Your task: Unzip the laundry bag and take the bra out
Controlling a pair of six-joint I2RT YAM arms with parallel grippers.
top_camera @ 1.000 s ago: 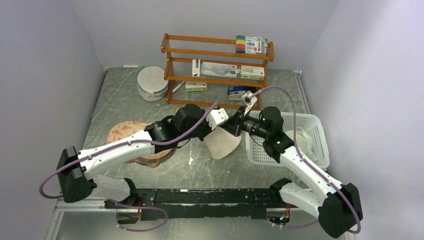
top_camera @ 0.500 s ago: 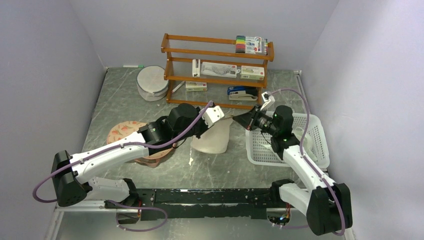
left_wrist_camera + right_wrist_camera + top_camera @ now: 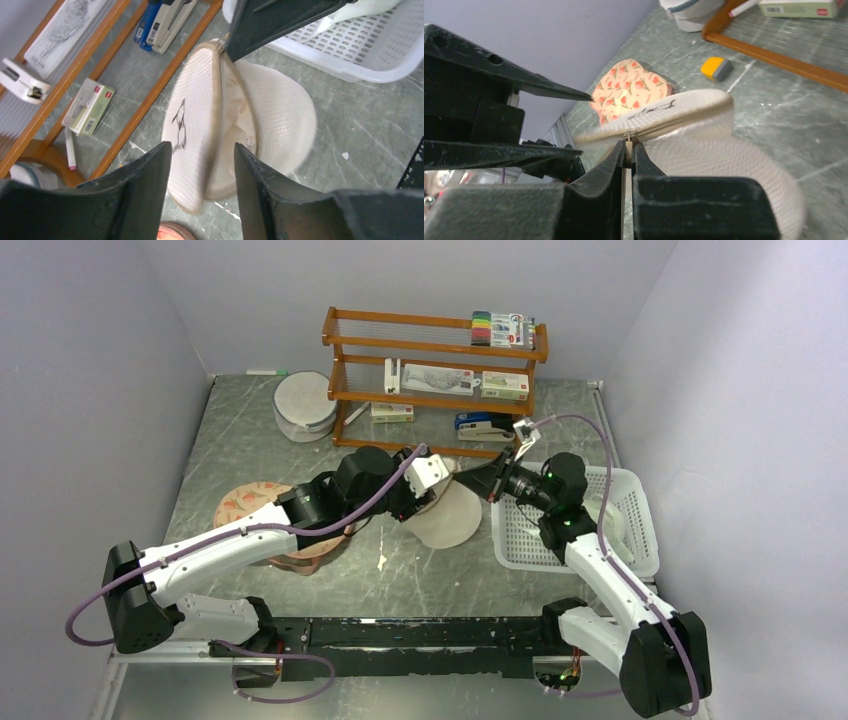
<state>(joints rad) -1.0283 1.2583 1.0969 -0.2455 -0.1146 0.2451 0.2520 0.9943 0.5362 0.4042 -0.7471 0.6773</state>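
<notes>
I need to grip the bag's rim (image 3: 217,75) near the zipper pull with my left gripper, because the laundry bag hangs loose from the zipper pull in my right gripper.
The laundry bag (image 3: 447,518) is a round cream mesh pouch held off the table between both arms. In the left wrist view its flat disc (image 3: 187,130) with a dark mark and its domed half (image 3: 282,117) gape apart, with cream fabric and a small label in the gap. The bra is not identifiable. My left gripper (image 3: 202,167) is open, its jaws on either side of the bag's near rim (image 3: 437,495). My right gripper (image 3: 628,147) is shut on the zipper pull at the bag's zip line (image 3: 480,480). The bag is blurred by motion.
The peach tulip-print case (image 3: 262,510) lies left, under my left arm. A white plastic basket (image 3: 620,540) is on the right. A wooden rack (image 3: 430,380) with boxes stands behind. A round white container (image 3: 305,405) is at back left. A small orange block (image 3: 716,68) lies on the table.
The right gripper pulled right with the zipper pull, then came back a little left. The bag swung and now hangs more to the right. The left arm drew back slightly.
</notes>
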